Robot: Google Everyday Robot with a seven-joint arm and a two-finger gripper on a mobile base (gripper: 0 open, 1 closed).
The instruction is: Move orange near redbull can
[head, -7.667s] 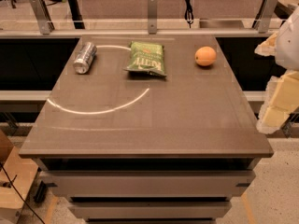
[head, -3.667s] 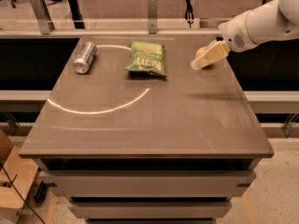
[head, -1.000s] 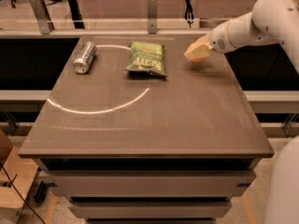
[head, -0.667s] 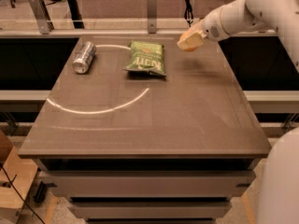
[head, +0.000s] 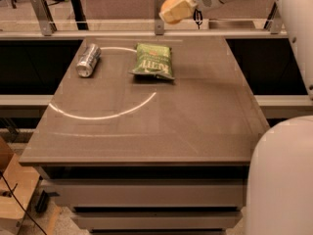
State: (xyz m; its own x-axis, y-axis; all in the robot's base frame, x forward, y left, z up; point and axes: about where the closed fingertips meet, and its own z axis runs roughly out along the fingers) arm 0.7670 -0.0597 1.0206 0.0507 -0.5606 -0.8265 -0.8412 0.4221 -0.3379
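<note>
My gripper should release the orange on the table (head: 109, 64) between the redbull can and the green chip bag.
The redbull can (head: 88, 59) lies on its side at the back left of the brown table (head: 195, 121). My gripper (head: 172, 11) is raised above the table's back edge, right of and behind the green chip bag. The orange no longer lies on the table. It is inside the closed cream-coloured fingers and almost wholly hidden by them. The gripper is well to the right of the can, with the bag between them.
A green crinkly chip bag (head: 153, 61) lies at the back middle of the table. A white arc of light is reflected on the tabletop (head: 105, 114). The robot's white body (head: 281, 180) fills the lower right. A metal rail with posts (head: 157, 18) runs behind the table.
The gripper closed on the orange at the back right, lifted it off the table, and has carried it up and to the left, toward the chip bag.
</note>
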